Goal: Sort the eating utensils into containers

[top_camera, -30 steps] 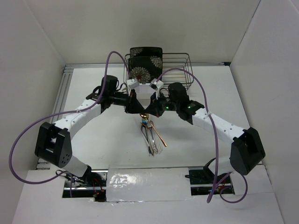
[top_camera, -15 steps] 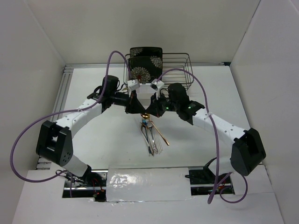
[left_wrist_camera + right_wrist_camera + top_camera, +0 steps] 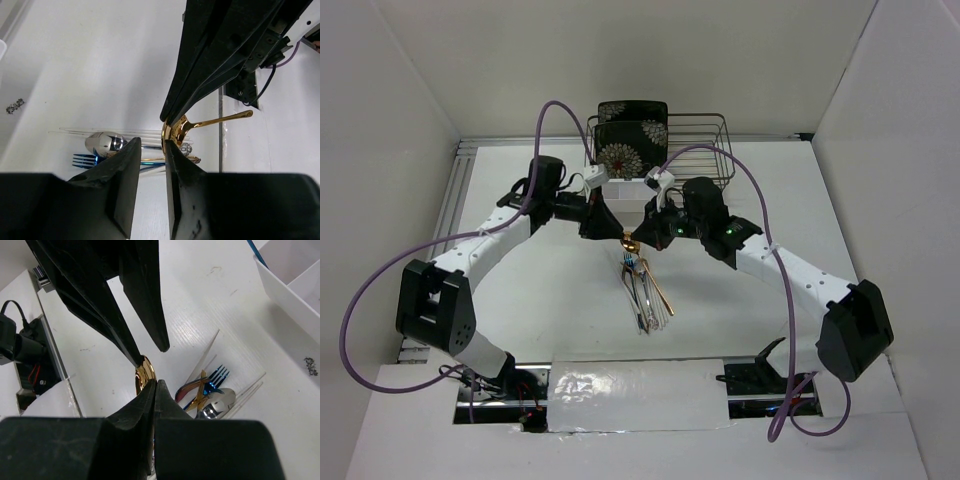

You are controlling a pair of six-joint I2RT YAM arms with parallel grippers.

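The gold spoon's bowl is against just one finger, so next my left gripper needs to close on the bowl's edge [image 3: 164, 136] before my right gripper lets go of the spoon.
A gold spoon [image 3: 628, 240] hangs bowl-up between both grippers, its handle [image 3: 225, 118] slanting away. My right gripper [image 3: 155, 382] is shut on the bowl's edge [image 3: 144, 372]. My left gripper [image 3: 152, 142] faces it, open by a narrow gap, one fingertip [image 3: 137, 360] touching the bowl and nothing between its fingers. The other eating utensils lie in a pile [image 3: 645, 298] just below: a silver spoon [image 3: 105, 143], a blue fork [image 3: 217, 376], an iridescent pink piece [image 3: 187, 389] and pale chopsticks [image 3: 204, 359]. A white tub with compartments [image 3: 287, 287] stands beyond the pile.
A dark wire rack [image 3: 695, 148] stands at the back of the table with a black floral plate [image 3: 632, 135] upright in it. Purple cables [image 3: 555, 115] arch over both arms. White walls close in on the left, right and back.
The gold spoon's bowl end has stayed up off the pile, nearly in place. The left wrist edged left, away from the spoon, while the right wrist and the left arm's elbow barely moved.
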